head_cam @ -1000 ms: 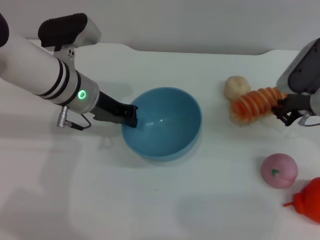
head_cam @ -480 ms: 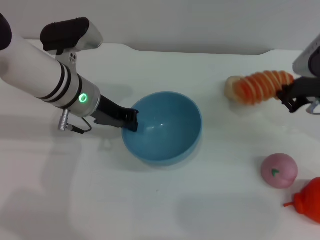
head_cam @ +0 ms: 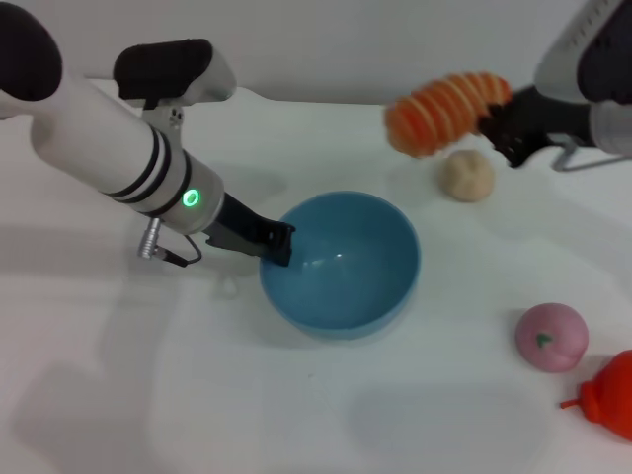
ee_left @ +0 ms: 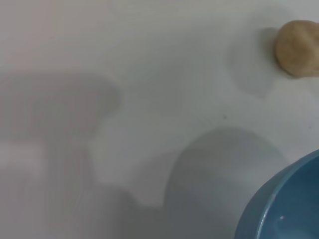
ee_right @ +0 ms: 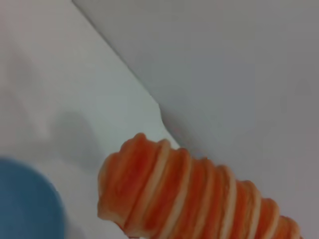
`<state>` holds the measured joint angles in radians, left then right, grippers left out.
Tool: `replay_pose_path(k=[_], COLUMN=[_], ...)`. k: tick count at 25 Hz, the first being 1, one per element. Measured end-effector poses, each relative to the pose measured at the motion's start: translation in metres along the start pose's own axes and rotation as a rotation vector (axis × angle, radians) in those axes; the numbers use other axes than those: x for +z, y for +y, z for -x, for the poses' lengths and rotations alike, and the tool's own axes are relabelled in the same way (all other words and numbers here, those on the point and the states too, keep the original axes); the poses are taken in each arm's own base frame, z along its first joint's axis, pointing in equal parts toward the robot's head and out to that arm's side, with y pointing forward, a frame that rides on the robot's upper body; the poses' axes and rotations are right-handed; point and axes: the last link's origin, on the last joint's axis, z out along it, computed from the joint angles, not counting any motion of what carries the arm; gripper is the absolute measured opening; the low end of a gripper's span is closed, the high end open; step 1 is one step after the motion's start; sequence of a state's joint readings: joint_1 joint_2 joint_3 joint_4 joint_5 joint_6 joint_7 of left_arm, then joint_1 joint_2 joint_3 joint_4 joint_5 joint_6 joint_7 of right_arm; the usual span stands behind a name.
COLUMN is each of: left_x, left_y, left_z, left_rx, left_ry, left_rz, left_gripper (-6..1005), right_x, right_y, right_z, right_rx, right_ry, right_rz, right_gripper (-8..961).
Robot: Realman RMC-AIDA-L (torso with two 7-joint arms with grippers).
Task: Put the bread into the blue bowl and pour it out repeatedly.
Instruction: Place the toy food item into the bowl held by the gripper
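My right gripper needs to release the bread inside the blue bowl (head_cam: 361, 221), so that it leans on the rim beside my left gripper.
The bread (head_cam: 444, 112), a long loaf with orange and cream stripes, hangs in the air beyond the bowl's far right side, with my right gripper (head_cam: 501, 125) shut on its right end. It fills the right wrist view as a striped loaf (ee_right: 199, 194), with a patch of the blue bowl (ee_right: 25, 204) to its left. The blue bowl (head_cam: 344, 259) sits upright and holds nothing, mid-table. My left gripper (head_cam: 276, 240) is shut on the bowl's left rim. The left wrist view shows a slice of the bowl rim (ee_left: 284, 204) and the bun.
A small round beige bun (head_cam: 467, 175) lies on the white table right of the bowl, also seen as the bun (ee_left: 297, 48) from the left wrist. A pink peach-like ball (head_cam: 551, 337) and a red toy (head_cam: 607, 395) lie near the front right.
My right gripper has lifted the bread off the table and carried it left, toward the bowl. The left arm and the bowl have shifted slightly right and nearer.
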<state>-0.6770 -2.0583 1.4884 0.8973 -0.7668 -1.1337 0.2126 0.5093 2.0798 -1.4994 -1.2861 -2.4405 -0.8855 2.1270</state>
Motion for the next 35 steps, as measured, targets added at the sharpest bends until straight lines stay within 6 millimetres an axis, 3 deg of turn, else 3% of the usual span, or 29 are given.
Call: replay_pose_path(k=[10, 14, 29, 35], left_x=[0.007, 0.007, 0.003, 0.002], left_y=[0.017, 0.019, 0.012, 0.012], left_z=[-0.015, -0.020, -0.029, -0.031], left_rx=[0.057, 0.063, 0.050, 0.056], left_ry=[0.015, 0.033, 0.087, 0.090], left_rz=[-0.010, -0.014, -0.026, -0.030], left_gripper=[-1, -1, -2, -1], right_x=[0.003, 0.004, 0.008, 0.011], right_y=[0.039, 0.056, 0.082, 0.081], right_z=[0.039, 0.046, 0.011, -0.001], right_rx=[-0.026, -0.025, 0.146, 0.217], right_ry=[-0.139, -0.195, -0.164, -0.131], right_rz=[0.136, 0.210, 0.308, 0.299], right_gripper=[96, 93, 89, 90])
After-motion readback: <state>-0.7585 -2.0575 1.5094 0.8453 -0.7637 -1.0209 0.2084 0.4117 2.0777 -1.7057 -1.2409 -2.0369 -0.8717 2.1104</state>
